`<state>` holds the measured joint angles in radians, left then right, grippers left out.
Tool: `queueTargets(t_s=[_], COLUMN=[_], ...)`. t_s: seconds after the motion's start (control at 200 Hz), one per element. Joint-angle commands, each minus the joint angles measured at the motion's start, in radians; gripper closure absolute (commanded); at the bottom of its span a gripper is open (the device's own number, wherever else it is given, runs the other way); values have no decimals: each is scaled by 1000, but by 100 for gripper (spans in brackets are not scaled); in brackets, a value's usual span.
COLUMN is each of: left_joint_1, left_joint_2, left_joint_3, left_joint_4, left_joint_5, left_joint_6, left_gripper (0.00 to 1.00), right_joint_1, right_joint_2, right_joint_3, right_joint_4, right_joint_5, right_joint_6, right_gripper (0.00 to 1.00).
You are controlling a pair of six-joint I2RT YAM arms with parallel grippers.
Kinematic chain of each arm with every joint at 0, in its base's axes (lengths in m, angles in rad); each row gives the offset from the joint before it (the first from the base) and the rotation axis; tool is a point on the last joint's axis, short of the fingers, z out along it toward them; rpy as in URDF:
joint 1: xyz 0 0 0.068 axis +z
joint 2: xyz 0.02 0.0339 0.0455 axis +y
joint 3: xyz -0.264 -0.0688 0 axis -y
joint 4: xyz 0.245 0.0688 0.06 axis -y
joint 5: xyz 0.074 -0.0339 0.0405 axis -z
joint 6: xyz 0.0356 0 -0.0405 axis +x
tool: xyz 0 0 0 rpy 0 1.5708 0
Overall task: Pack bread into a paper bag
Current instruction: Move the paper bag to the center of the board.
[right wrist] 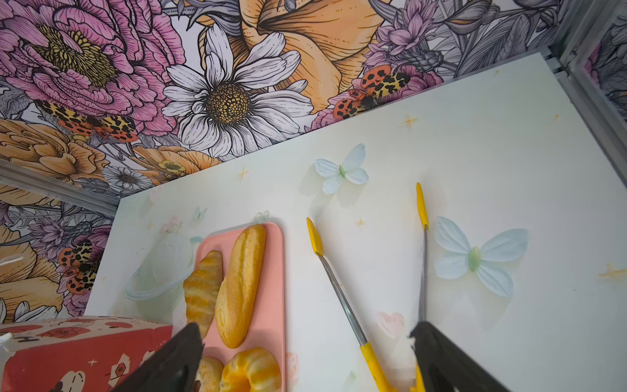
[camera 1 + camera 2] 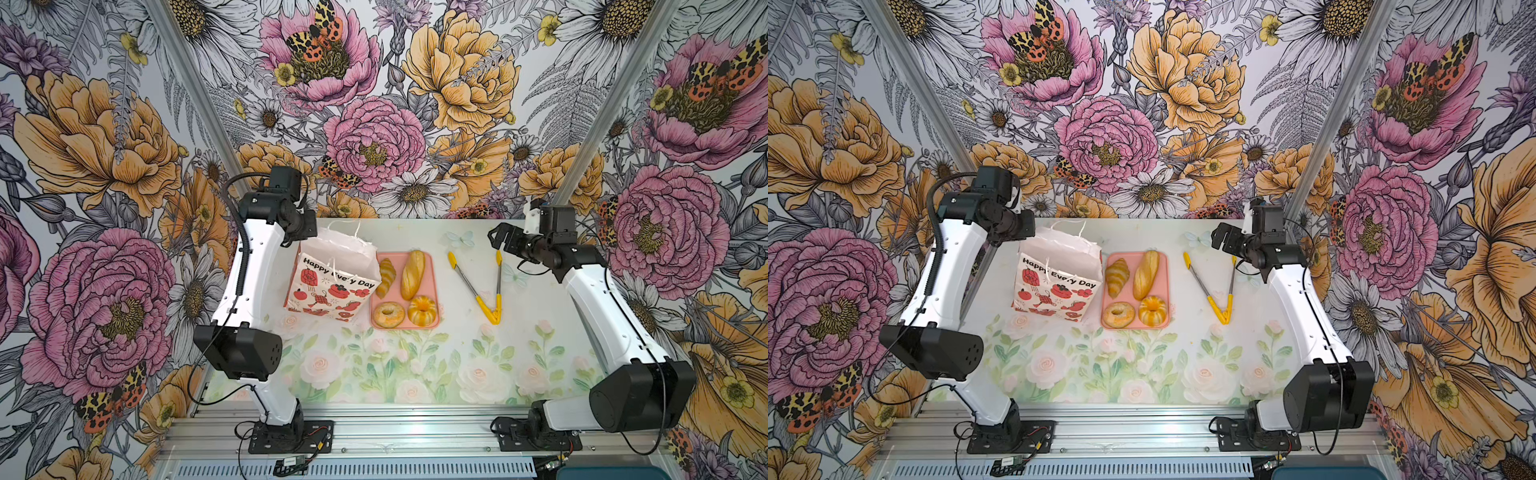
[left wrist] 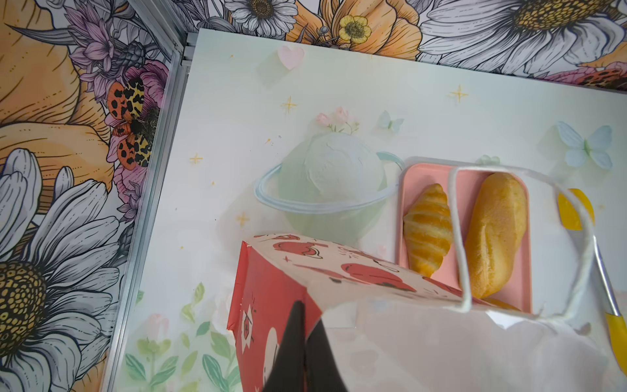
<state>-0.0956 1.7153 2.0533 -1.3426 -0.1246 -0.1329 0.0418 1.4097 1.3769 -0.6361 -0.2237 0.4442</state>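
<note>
The bag is crooked; my left gripper, on its red side's rim, should open, take the string handle's foot (image 3: 466,304) and square the paper bag.
The paper bag (image 2: 332,286), white with red prints, stands tilted at the table's left. In the left wrist view my left gripper (image 3: 307,314) is shut on its rim (image 3: 315,298), one finger outside the red side and one inside. In the top views that arm's wrist (image 2: 301,226) hides the jaws. The bread lies on a pink tray (image 2: 431,286) beside the bag: croissant (image 2: 385,276), long loaf (image 2: 412,274), bagel (image 2: 388,314), fluted bun (image 2: 423,310). My right gripper (image 2: 495,239) hangs open and holds nothing, above the far tips of the tongs (image 2: 482,291).
The yellow-tipped tongs (image 1: 339,292) lie spread in a V to the right of the tray (image 1: 271,305). The bag's white string handle (image 3: 458,237) loops over the tray in the left wrist view. Floral walls close the table at the back and both sides.
</note>
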Motion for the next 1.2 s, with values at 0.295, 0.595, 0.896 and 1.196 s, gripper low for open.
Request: queueTargets(t_s=[0.295,0.595,0.896,1.196], left_joint_1=[45,45,45,35], left_joint_2=[-132,-229,-282,-88], left_joint_3=[-136,-241,-229,-116], left_joint_4=[26,26,23,16], left_joint_5=[7,4,-13,-94], left_joint_6=[-21,-36,8,318], left_gripper=[100,21,22,19], right_joint_1=[36,61,82,89], right_joint_2=[33,67,103,113], right_joint_3=[-1,23,47,61], right_joint_4=[26,25,25,27], right_joint_5=[-20,-24,-23,-18], right_joint_6=[-10,-21,-22,-22], right_gripper=[1,1,1,1])
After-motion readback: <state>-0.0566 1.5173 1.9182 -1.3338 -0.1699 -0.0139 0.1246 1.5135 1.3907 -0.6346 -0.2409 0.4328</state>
